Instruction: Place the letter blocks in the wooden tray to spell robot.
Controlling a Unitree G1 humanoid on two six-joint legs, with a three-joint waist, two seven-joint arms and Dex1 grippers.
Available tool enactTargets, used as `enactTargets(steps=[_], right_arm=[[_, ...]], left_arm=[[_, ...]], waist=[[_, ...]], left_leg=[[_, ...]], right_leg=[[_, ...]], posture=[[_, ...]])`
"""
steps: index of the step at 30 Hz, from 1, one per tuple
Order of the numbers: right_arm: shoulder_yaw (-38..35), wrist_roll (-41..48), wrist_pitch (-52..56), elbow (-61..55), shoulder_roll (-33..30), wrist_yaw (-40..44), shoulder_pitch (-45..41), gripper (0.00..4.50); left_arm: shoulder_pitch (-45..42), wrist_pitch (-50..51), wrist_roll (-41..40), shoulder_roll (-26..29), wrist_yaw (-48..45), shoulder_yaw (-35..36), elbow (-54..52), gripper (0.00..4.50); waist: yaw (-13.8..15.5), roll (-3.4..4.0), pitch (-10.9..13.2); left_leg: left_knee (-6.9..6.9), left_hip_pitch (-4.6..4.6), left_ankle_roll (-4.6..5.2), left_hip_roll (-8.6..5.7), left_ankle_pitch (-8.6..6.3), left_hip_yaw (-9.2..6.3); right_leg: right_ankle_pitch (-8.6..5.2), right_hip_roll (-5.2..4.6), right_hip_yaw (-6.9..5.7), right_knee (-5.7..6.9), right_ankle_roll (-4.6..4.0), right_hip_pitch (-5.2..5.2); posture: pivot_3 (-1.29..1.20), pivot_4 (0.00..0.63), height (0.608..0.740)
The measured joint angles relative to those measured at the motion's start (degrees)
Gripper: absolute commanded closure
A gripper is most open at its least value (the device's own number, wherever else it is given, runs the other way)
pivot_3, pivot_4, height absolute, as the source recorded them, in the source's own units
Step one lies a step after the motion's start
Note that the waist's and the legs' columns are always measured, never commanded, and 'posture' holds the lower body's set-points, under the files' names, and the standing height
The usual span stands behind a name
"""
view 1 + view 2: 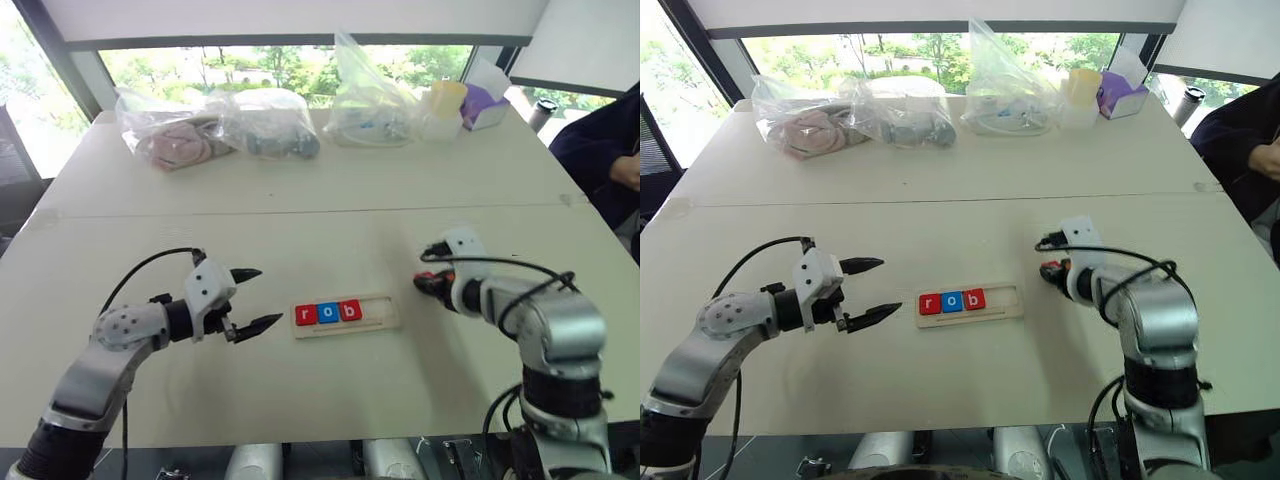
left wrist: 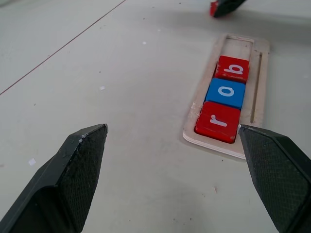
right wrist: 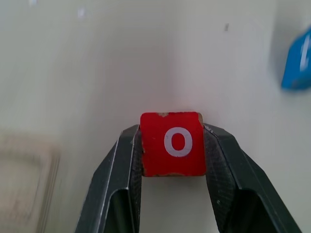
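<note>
Next, I put the red o block down with my right gripper and take its near and far sides (image 3: pixel 173 172), because a finger covers the side that meets the red b block.
The wooden tray (image 1: pixel 382 312) lies on the table between my arms. Its left end holds three letter blocks in a row: red r (image 1: pixel 306 315), blue o (image 1: pixel 328 313), red b (image 1: pixel 350 310). The tray's right part is bare. To the right of the tray, my right gripper (image 1: pixel 424 284) is shut on a red o block (image 3: pixel 172 144), held just above the tabletop. A blue block (image 3: pixel 297 60) lies on the table past it, partly cut off. My left gripper (image 1: pixel 256 298) stands open left of the tray, its fingers (image 2: pixel 73 170) framing bare table (image 2: pixel 217 121).
Clear plastic bags (image 1: pixel 215 125) with items, a yellow cup (image 1: pixel 447 98) and a purple box (image 1: pixel 485 105) line the far edge of the table. A person's dark sleeve (image 1: pixel 600 150) shows at the right. A seam (image 1: pixel 300 212) crosses the tabletop.
</note>
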Motion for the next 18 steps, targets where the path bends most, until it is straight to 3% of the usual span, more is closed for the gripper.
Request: enactTargets(steps=[7,12,14,18], right_arm=[[-4.09,3.16,0.84,-8.78,4.68,-6.03,7.76,3.33],[-4.58,6.58,0.86,-9.24,5.36,-8.29,7.79,0.85],[-3.68,8.76,0.89,-8.97,2.21,-7.23,7.44,0.03],[-2.24,12.63,-0.48,-6.01,-10.39,-0.02,3.85,0.03]], left_arm=[[-1.47,-0.65,0.29,-0.34,-1.05,-1.06,1.75,0.0],[-2.52,-1.09,0.58,-0.82,-1.53,-1.15,2.47,0.0],[-2.71,-1.11,0.62,-1.03,-1.54,-1.16,2.47,0.0],[-2.72,-1.11,0.95,-1.09,-1.53,-1.16,2.52,0.0]], waist=[[-0.2,-0.03,-0.02],[-0.21,-0.04,-0.03],[-0.23,-0.04,-0.03],[-0.17,-0.01,-0.01]], left_leg=[[0.02,0.03,0.0,0.01,0.0,0.06],[0.02,0.02,0.0,0.01,0.0,0.06],[0.03,0.02,0.0,0.01,0.0,0.05],[0.08,0.01,0.0,-0.03,0.0,0.07]], right_leg=[[-0.07,0.04,0.01,-0.02,-0.11,0.01],[-0.06,0.03,0.01,-0.03,-0.1,0.02],[-0.07,0.01,0.04,-0.04,-0.11,0.02],[-0.08,-0.02,0.04,-0.09,-0.11,0.05]], posture=[[0.0,0.15,0.74],[0.0,0.15,0.74],[0.0,0.15,0.74],[0.0,0.15,0.74]])
